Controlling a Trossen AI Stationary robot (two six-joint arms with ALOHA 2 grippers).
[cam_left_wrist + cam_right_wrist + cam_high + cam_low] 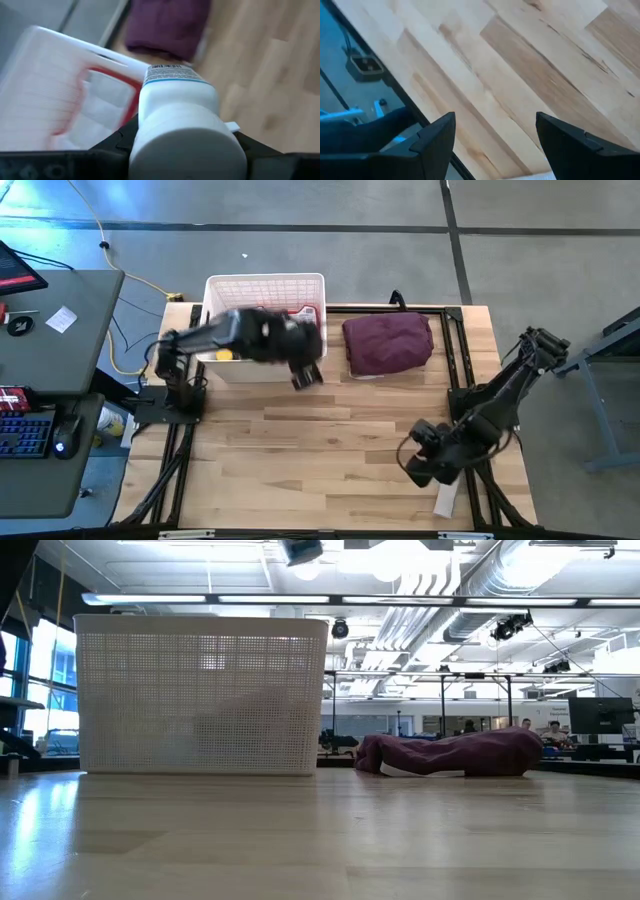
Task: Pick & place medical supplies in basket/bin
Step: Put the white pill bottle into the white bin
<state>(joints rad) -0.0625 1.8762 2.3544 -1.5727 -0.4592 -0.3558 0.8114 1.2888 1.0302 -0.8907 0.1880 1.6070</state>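
The robot's left gripper needs to release the white bottle in the basket (241,320) next to the red first-aid case, close to the basket's far side. The bottle is now above the table beside the basket.
The white lattice basket (262,290) stands at the table's far left, with a red first-aid case (107,95) inside it. My left gripper (306,375) hangs above the table just beside the basket's near right corner, shut on a white bottle (180,115) with a barcode label. In the low view only the tip of that load (300,550) shows, at the top edge. My right gripper (495,145) is open over bare wood near the table's near right corner (425,455), with nothing between its fingers. My left gripper pinches the white bottle's round body (150,145) between its two fingers (112,147), one on each side, toward the bottle's unlabelled end. The fingers slant downward and the bottle points along them, labelled end (170,75) foremost. It is lifted clear of table and basket.
A maroon cloth bundle (388,343) lies on the table right of the basket. A yellow item (224,355) shows at the basket's near side. A small white object (447,500) lies by the near right edge. Bare wood fills the table's middle and near part.
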